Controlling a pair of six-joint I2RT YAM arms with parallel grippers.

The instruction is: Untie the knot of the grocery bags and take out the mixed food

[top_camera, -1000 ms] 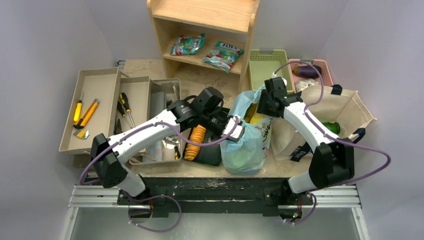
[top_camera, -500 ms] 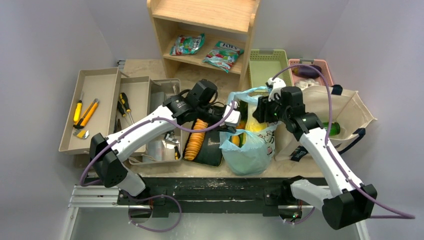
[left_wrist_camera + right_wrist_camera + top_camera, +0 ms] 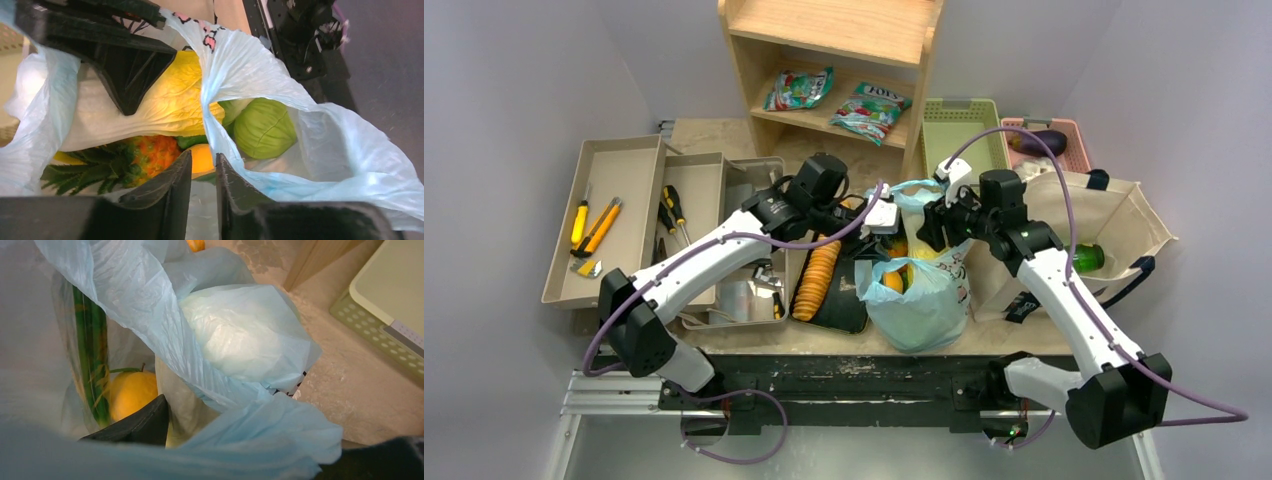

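Note:
The light-blue bag's film drapes over my right gripper at the pale yellow cabbage, so I need to grasp the cabbage's white end point(image 3: 31, 86) with my left gripper and lift it clear.
The light-blue carrier bag point(image 3: 919, 300) stands open at the table's front centre. My left gripper point(image 3: 882, 215) is at its left rim, and in the left wrist view point(image 3: 203, 165) its jaws stand almost together with bag film point(image 3: 310, 125) between them. Inside lie a pineapple point(image 3: 145, 152), an orange point(image 3: 202, 156), a green cabbage point(image 3: 265, 127) and a pale yellow cabbage point(image 3: 175, 100). My right gripper point(image 3: 932, 225) is at the bag's right rim. Blue film point(image 3: 240, 335) drapes over its jaws, and both fingers show in part. The cream canvas tote point(image 3: 1114, 215) holds a green bottle point(image 3: 1086, 258).
A black tray with a row of orange crackers point(image 3: 816, 280) lies left of the bag. Grey tool trays point(image 3: 614, 215) are at the far left. The wooden shelf holds green-and-red snack packets point(image 3: 799, 90). A green basket point(image 3: 964, 130) and a pink basket point(image 3: 1049, 140) stand behind.
My left gripper has moved back and a little left with the bag's rim. My right arm has swung round and its gripper has shifted left. The bag's mouth has spread wider, and more food shows.

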